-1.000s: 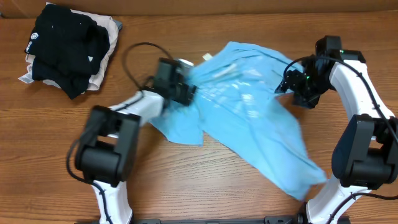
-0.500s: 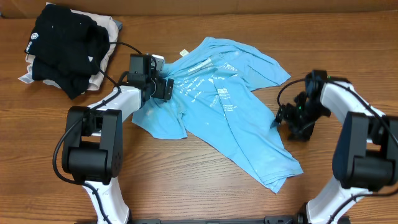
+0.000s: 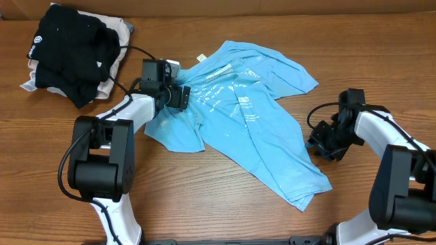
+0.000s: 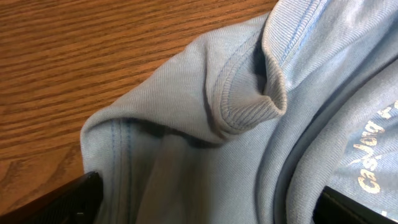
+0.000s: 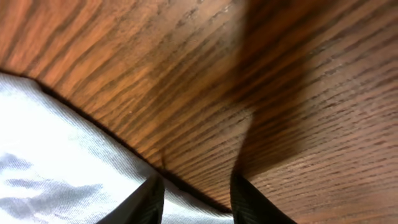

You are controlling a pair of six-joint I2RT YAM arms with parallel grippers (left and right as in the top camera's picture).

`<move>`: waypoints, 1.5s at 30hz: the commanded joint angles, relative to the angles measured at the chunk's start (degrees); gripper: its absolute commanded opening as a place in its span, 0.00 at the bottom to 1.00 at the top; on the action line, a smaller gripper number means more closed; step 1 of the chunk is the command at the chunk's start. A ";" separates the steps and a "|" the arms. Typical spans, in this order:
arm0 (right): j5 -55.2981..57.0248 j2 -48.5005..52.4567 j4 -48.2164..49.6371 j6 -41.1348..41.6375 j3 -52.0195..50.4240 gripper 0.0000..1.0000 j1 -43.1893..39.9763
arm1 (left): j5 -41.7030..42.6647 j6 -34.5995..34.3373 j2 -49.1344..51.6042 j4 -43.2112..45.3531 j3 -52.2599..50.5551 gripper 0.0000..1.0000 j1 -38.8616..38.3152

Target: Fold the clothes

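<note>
My right gripper needs to take the hem's corner (image 3: pixel 325 185) and pull the layer open, as the T-shirt's hem end lies doubled over and this gripper is partway up the T-shirt's edge.
The light blue T-shirt (image 3: pixel 245 116) lies spread on the wooden table, its white lettering facing up and its hem toward the front right. My left gripper (image 3: pixel 178 95) is at the shirt's collar end. In the left wrist view its fingers (image 4: pixel 205 208) stand wide apart with shirt fabric (image 4: pixel 205 124) and the ribbed collar between them. My right gripper (image 3: pixel 317 140) is low over the table at the shirt's right edge. In the right wrist view its fingers (image 5: pixel 196 199) are apart, with the shirt's edge (image 5: pixel 56 155) running between them.
A black garment (image 3: pixel 71 47) with a small white logo lies piled on a beige cloth (image 3: pixel 117 60) at the back left corner. Black cables loop from both arms above the table.
A second ago the shirt was already spread out but still moving left. It now lies flat. The right gripper has let go and moved forward to the shirt's right edge. The left arm shifted left.
</note>
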 commanded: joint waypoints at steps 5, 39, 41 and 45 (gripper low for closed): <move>3.32 5.29 0.44 -2.56 -4.70 0.40 0.52 | -7.15 2.03 5.03 -3.65 -3.78 1.00 0.42; 12.74 -29.11 -1.77 8.28 -17.64 0.56 0.59 | -7.13 1.55 5.03 -3.15 -3.76 1.00 0.42; 12.74 -29.11 -1.27 8.81 -17.66 0.55 0.59 | -7.13 1.57 5.03 -3.15 -3.76 1.00 0.42; 12.04 -28.92 -0.94 10.80 -17.66 0.51 0.59 | -7.13 1.57 5.03 -3.15 -3.76 1.00 0.42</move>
